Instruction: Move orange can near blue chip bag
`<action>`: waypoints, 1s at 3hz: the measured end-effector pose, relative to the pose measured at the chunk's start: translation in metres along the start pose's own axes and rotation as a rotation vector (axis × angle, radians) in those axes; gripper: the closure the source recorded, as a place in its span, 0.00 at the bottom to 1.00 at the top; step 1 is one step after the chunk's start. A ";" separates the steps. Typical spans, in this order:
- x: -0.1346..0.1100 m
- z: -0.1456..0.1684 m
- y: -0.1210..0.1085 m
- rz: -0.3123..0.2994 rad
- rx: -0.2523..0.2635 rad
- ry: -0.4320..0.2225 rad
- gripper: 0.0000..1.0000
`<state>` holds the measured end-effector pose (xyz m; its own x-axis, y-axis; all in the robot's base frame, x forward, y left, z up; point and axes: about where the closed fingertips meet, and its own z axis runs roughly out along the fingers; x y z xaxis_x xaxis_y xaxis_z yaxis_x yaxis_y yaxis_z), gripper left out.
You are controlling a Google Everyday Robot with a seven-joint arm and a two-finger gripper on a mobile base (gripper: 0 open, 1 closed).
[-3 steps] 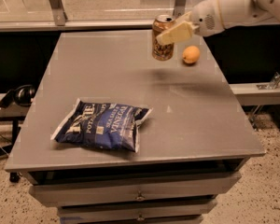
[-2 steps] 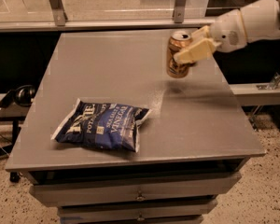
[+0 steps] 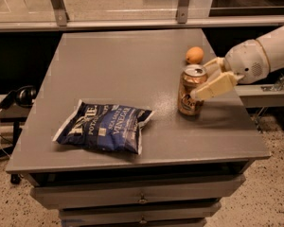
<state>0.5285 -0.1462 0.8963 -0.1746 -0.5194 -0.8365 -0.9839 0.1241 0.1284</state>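
I should let go of the orange can beside the blue chip bag (image 3: 154, 152), near the front edge of the table.
The orange can (image 3: 190, 92) is held upright above the grey table (image 3: 128, 65), right of centre, with its silver top showing. My gripper (image 3: 209, 81) reaches in from the right on a white arm and is shut on the can, one cream finger across its front and one behind. The blue chip bag (image 3: 104, 126) lies flat near the table's front left, white lettering up. The can is a short way right of the bag's right edge and does not touch it.
A round orange fruit (image 3: 194, 55) sits on the table just behind the can. The table's right edge is close to the can. Drawers (image 3: 142, 198) are below the front edge. A metal rail (image 3: 132, 22) runs behind the table.
My gripper has carried the can from the back of the table, down and toward the front, closer to the chip bag. The can is now held above the tabletop.
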 end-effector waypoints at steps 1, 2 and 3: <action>-0.002 0.011 0.037 -0.015 -0.105 -0.035 1.00; -0.008 0.022 0.069 -0.046 -0.168 -0.069 1.00; -0.010 0.036 0.099 -0.090 -0.202 -0.081 1.00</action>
<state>0.4342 -0.0983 0.8980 -0.0907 -0.4503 -0.8883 -0.9842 -0.0957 0.1490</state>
